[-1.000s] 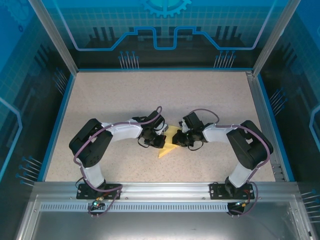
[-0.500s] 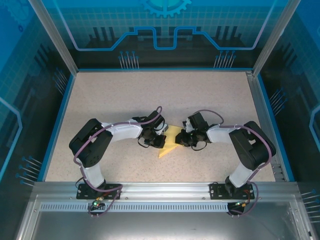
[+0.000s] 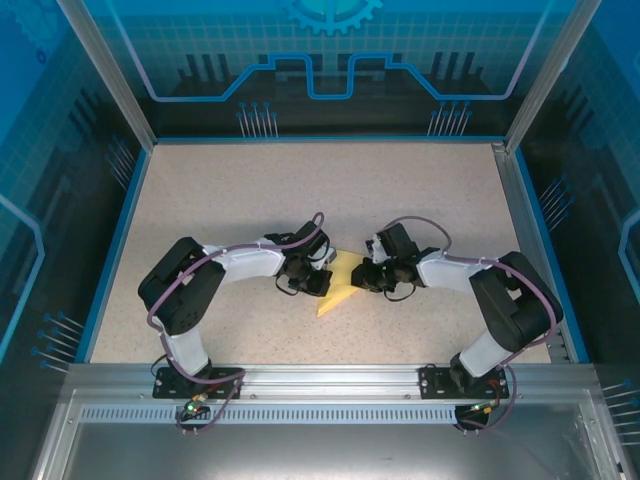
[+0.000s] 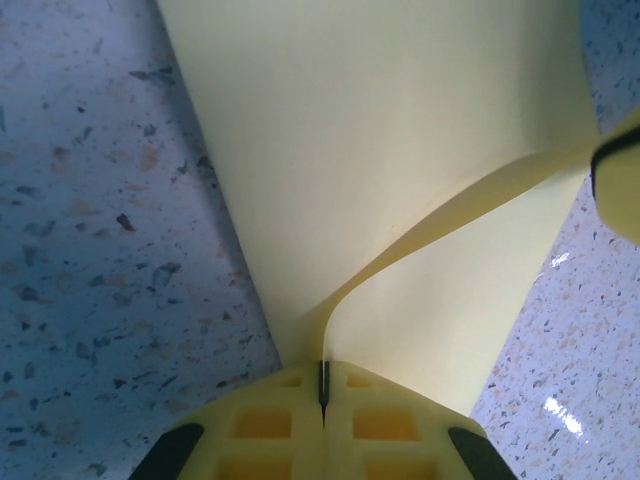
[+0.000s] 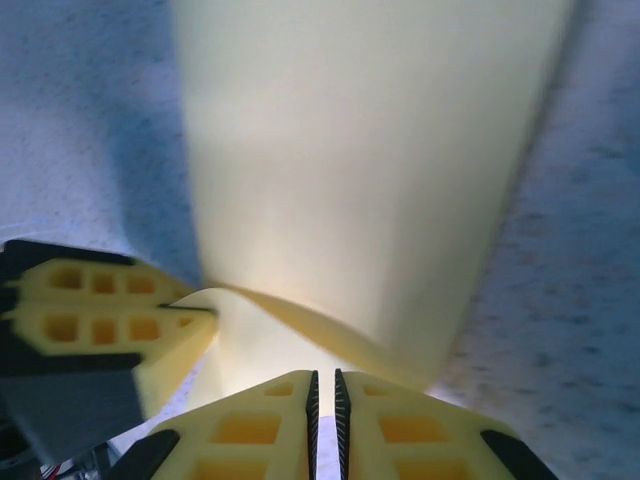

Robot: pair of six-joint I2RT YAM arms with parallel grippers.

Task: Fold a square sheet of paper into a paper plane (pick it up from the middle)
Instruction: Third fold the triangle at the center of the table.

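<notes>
The paper's flap bows up from my left gripper, so I will pin the flap with my right gripper while my left gripper takes the paper's near point point(image 3: 322, 310).
The pale-yellow sheet of paper point(image 3: 340, 288) lies partly folded on the speckled table between the two grippers, its point toward the near edge. My left gripper point(image 3: 322, 278) is shut on one layer of the paper point(image 4: 380, 150), which curves up from the table into the closed jaws point(image 4: 323, 385). My right gripper point(image 3: 364, 274) stands at the paper's right side. In the right wrist view its jaws point(image 5: 323, 385) stand a narrow slit apart with nothing between them, just short of the paper point(image 5: 360, 170). The left gripper's fingers point(image 5: 110, 310) pinch the raised flap.
The speckled table point(image 3: 230, 200) is walled by a blue rim point(image 3: 112, 250) on the left and a metal rail point(image 3: 530, 240) on the right. Both arm bases point(image 3: 195, 380) sit on the near aluminium rail.
The right arm has drawn back a little to the right, away from the paper, and its jaws have parted slightly. The left gripper and the paper have stayed put.
</notes>
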